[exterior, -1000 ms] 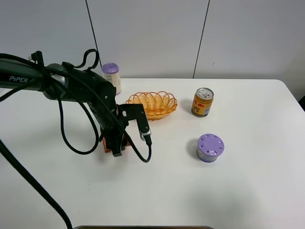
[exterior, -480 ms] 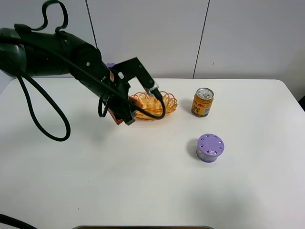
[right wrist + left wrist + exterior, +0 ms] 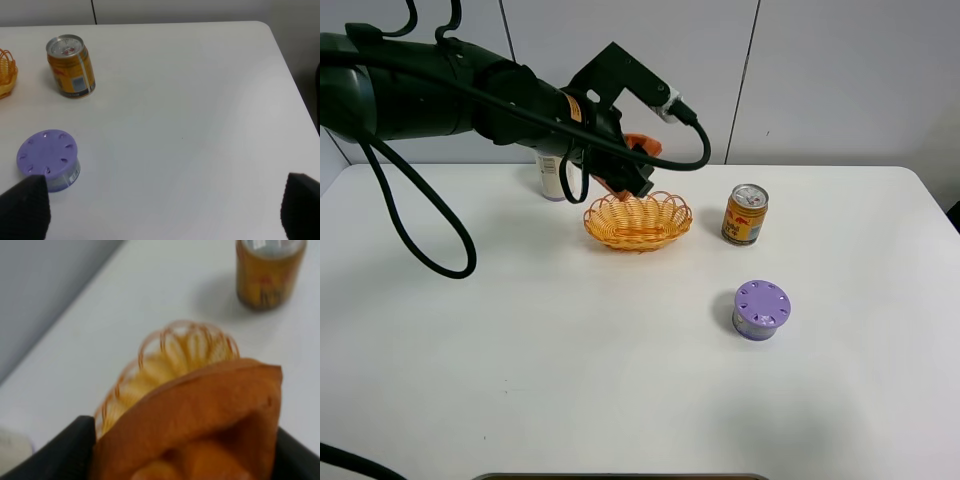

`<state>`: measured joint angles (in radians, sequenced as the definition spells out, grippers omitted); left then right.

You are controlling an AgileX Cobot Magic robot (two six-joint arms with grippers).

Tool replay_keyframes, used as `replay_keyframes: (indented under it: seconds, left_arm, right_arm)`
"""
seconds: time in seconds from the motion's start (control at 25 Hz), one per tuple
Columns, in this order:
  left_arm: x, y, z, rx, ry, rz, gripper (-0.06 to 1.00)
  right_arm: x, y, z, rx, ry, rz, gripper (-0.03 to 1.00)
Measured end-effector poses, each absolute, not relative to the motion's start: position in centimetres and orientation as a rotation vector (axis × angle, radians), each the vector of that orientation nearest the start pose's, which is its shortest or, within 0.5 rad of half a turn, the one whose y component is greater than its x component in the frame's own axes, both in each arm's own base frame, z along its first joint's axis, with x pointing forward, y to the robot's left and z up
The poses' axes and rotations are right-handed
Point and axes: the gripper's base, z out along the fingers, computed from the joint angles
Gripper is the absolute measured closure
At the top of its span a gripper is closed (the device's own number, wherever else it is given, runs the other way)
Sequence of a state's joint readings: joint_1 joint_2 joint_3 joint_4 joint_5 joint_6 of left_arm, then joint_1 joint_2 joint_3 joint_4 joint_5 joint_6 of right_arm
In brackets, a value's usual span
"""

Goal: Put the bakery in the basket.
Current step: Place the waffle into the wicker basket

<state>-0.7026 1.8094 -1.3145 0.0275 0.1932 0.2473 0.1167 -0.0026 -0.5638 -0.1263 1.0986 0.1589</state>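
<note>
My left gripper is going to release the bakery on the basket's woven bottom, near the basket's middle (image 3: 632, 227), a little toward the white bottle.
My left gripper (image 3: 632, 165) is shut on the bakery (image 3: 640, 146), an orange-brown waffle wedge, and holds it in the air just above the back-left rim of the basket (image 3: 638, 221). In the left wrist view the waffle (image 3: 200, 415) fills the space between the black fingers (image 3: 50, 455), with the basket's looped rim (image 3: 172, 347) below it. My right gripper (image 3: 162, 210) is open and empty above the table's right part. It does not show in the exterior high view. The basket's edge (image 3: 6, 75) shows in the right wrist view.
A yellow drink can (image 3: 745, 213) stands right of the basket; it also shows in both wrist views (image 3: 267, 270) (image 3: 71, 66). A round purple-lidded tin (image 3: 761, 309) (image 3: 48, 159) sits in front of the can. A white bottle (image 3: 552, 180) stands behind the left arm.
My left gripper lifted the waffle off the table at the front left, then carried it up and to the right, to a spot above the basket. The other things have not moved.
</note>
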Motion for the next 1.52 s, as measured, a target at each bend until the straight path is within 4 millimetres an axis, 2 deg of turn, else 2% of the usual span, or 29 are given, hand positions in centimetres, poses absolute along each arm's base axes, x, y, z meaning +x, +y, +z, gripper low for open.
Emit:
replay_keyframes:
  seconds: [0.16, 0.36, 0.56, 0.76, 1.04, 1.52]
  left_arm:
    - [32.9, -27.8, 25.2, 0.906, 1.866, -0.308, 0.32]
    - [34.5, -29.0, 23.0, 0.86, 1.86, -0.335, 0.32]
    - [37.2, -30.0, 20.0, 0.846, 1.879, -0.321, 0.32]
    - [39.0, -29.7, 16.4, 0.823, 1.904, -0.301, 0.32]
    - [39.9, -28.9, 14.0, 0.792, 1.954, -0.294, 0.32]
    - [39.9, -28.7, 12.4, 0.809, 2.015, -0.281, 0.32]
  right_arm:
    - [-1.4, -1.2, 29.2, 0.056, 2.009, 0.026, 0.06]
    - [-1.4, -1.2, 29.2, 0.056, 2.009, 0.026, 0.06]
    - [-1.4, -1.2, 29.2, 0.056, 2.009, 0.026, 0.06]
    - [-1.4, -1.2, 29.2, 0.056, 2.009, 0.026, 0.06]
    - [-1.4, -1.2, 29.2, 0.056, 2.009, 0.026, 0.06]
    - [-1.4, -1.2, 29.2, 0.056, 2.009, 0.026, 0.06]
